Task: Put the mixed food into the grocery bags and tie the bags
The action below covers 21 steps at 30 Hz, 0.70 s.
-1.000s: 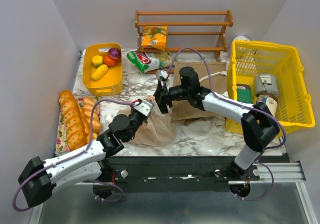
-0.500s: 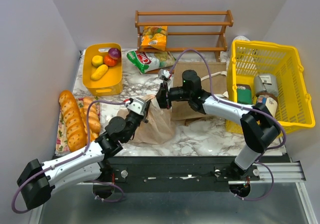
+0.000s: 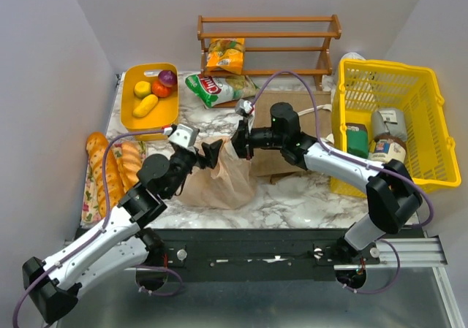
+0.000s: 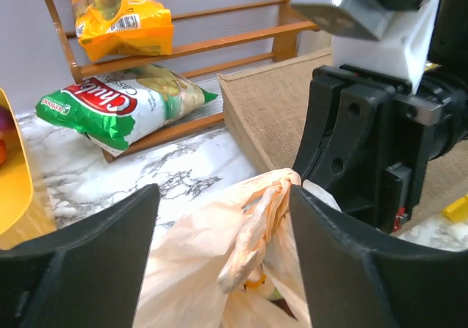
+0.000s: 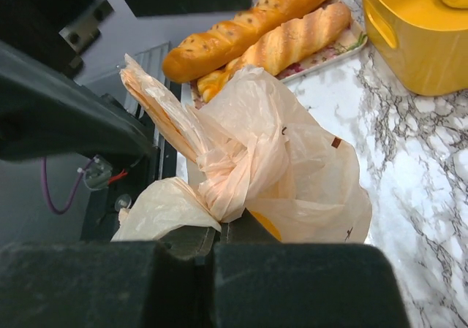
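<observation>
Next, my left gripper pinches the loose handle tip (image 4: pixel 238 271) and pulls it away to tighten the knot, as only my right gripper holds the twisted handle.
The peach plastic grocery bag (image 3: pixel 219 183) lies slumped on the marble between my arms, its handles twisted into a rope. My right gripper (image 3: pixel 238 145) is shut on that twisted handle (image 5: pixel 219 189), pinching it at the fingertips (image 5: pixel 219 229). My left gripper (image 3: pixel 210 155) stands open just left of the bag; in the left wrist view its fingers (image 4: pixel 223 218) straddle the loose handle (image 4: pixel 256 233) without touching it. The tan jute tote (image 3: pixel 287 107) lies flat behind the right gripper. A green and red snack packet (image 3: pixel 216 89) and a yellow one (image 3: pixel 225 55) rest at the wooden rack.
A wooden rack (image 3: pixel 267 30) stands at the back. The yellow mesh basket (image 3: pixel 387 69) with jars is at the right. A yellow tub (image 3: pixel 151 123) of fruit sits back left, and baguettes (image 3: pixel 102 174) lie on a tray at the left edge.
My left gripper has opened, let go of the bag handle and drawn back to the left. My right gripper has shut on the twisted handle and shifted slightly right.
</observation>
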Motion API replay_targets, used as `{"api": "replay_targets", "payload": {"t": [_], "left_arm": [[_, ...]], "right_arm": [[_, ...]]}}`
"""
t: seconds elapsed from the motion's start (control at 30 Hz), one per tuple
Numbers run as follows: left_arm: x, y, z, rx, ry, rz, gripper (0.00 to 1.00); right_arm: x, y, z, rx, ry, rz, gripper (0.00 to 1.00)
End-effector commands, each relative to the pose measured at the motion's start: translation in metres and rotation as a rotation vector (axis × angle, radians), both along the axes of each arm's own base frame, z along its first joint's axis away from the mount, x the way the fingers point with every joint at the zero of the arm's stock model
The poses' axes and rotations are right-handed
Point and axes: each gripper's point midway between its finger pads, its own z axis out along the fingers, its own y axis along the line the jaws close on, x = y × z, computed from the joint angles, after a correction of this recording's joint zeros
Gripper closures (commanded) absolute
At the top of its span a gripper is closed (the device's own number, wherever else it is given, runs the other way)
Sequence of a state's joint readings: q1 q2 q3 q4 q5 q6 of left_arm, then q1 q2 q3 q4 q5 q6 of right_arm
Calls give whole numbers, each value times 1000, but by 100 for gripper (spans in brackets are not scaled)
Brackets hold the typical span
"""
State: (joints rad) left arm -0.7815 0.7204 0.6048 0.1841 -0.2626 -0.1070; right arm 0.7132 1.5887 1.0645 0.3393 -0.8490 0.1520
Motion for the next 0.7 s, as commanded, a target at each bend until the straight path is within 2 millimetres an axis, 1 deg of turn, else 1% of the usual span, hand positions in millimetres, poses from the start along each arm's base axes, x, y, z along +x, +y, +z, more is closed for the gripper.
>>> {"api": "replay_targets", "payload": {"t": [0.0, 0.03, 0.07, 0.1, 0.17, 0.2, 0.23, 0.3, 0.4, 0.47, 0.53, 0.67], "left_arm": [[-21, 4, -6, 78, 119, -98, 12], [-23, 8, -5, 89, 130, -92, 7], [-25, 16, -4, 103, 153, -76, 4], [-27, 20, -2, 106, 161, -70, 3], [-32, 28, 2, 100, 172, -65, 4], [-33, 28, 2, 94, 176, -71, 8], [-40, 20, 2, 82, 191, -131, 10], [-47, 13, -2, 86, 231, -193, 16], [-58, 5, -12, 97, 291, -261, 17], [-58, 4, -20, 99, 315, -265, 18], [-57, 3, -24, 100, 320, -267, 18], [-44, -2, -28, 87, 317, -254, 23]], "right_arm": [[1, -5, -4, -50, 11, -41, 99], [0, -7, -7, -63, 22, -42, 99], [1, -7, -5, -65, 15, -47, 99], [1, -7, -5, -68, 17, -47, 99], [0, -7, -4, -69, 16, -41, 99], [0, -7, -3, -68, 16, -42, 99], [0, -6, -2, -67, 16, -40, 99], [1, -6, -2, -69, 20, -42, 99], [1, -6, -2, -74, 28, -37, 99], [0, -6, -3, -75, 28, -34, 99], [0, -6, -2, -75, 28, -34, 99], [-1, -6, -2, -78, 23, -26, 99]]}}
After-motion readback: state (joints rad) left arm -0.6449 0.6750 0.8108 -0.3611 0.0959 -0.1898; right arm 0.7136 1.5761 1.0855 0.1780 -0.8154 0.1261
